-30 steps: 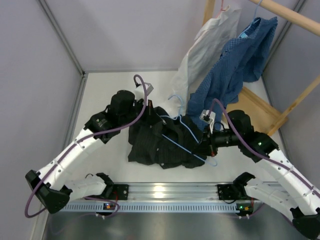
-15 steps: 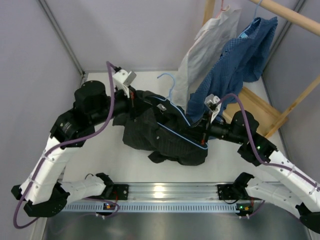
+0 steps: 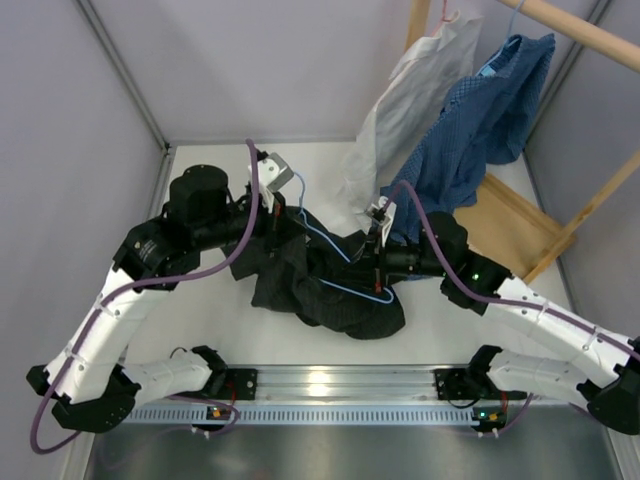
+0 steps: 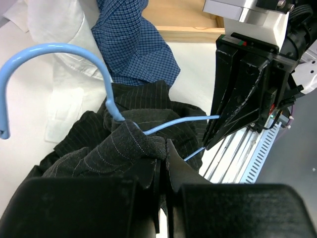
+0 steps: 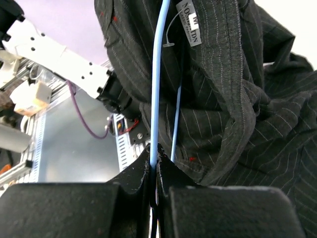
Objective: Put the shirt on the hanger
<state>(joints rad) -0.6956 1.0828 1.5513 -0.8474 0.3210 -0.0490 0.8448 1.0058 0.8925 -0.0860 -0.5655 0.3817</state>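
Note:
The robot's left gripper is pinching a bunched shirt fold to one side of the hanger's hook, so it should open and take the shirt (image 4: pixel 120 127) below the hook.
The black shirt (image 3: pixel 320 275) hangs bunched between both arms above the table; it also shows in the left wrist view (image 4: pixel 124 144) and the right wrist view (image 5: pixel 237 99), where its white neck label (image 5: pixel 190 22) is visible. The light-blue wire hanger (image 3: pixel 345 285) runs through the shirt, its hook (image 4: pixel 44 54) sticking out of the cloth. My left gripper (image 3: pixel 272 215) is shut on a fold of the shirt (image 4: pixel 163 151). My right gripper (image 3: pixel 375 262) is shut on a hanger wire (image 5: pixel 156 99).
A white shirt (image 3: pixel 400 110) and a blue checked shirt (image 3: pixel 470 130) hang from a wooden rack (image 3: pixel 580 30) at the back right, with its wooden base (image 3: pixel 510 225) on the table. An aluminium rail (image 3: pixel 340 385) runs along the near edge.
Both grippers have moved closer together and the shirt is more bunched. The left arm has come up and slightly left, the right gripper has shifted left, and the hanger hook has swung towards the left gripper.

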